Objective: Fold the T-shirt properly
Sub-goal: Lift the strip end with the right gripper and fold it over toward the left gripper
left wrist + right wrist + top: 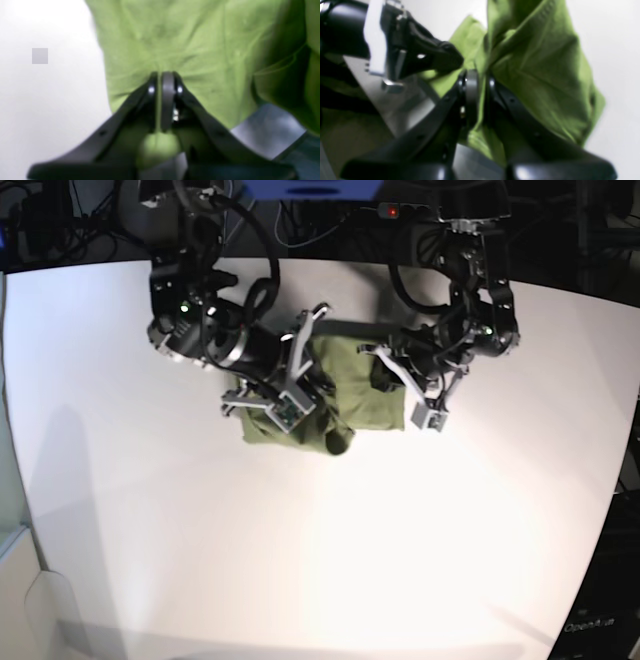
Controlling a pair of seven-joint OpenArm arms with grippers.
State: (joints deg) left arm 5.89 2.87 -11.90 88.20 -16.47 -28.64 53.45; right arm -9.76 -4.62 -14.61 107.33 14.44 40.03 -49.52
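Observation:
The robot's right gripper needs to let go of the pinched fold, which now hangs in creases, on the T-shirt's flat green part point(366, 384) close beside the left gripper.
The T-shirt point(345, 405), olive green, lies bunched and partly folded at the back middle of the white table point(300, 540). In the left wrist view my left gripper point(163, 74) is shut on a pinch of the T-shirt point(190, 37), whose cloth spreads out ahead of the fingertips. My right gripper point(480, 76) is likewise shut on a fold of the T-shirt point(540, 75), which hangs in creases to its right. The left gripper point(453, 60) shows close beside it at upper left. In the base view the left gripper point(380, 372) and right gripper point(312, 380) both sit over the garment, a short way apart.
Both arms reach in from the table's back edge; the right arm's body point(195, 315) is at the left, the left arm's point(470, 320) at the right. Dark cables and equipment point(330, 205) lie behind the table. Bare white tabletop extends in front of the shirt.

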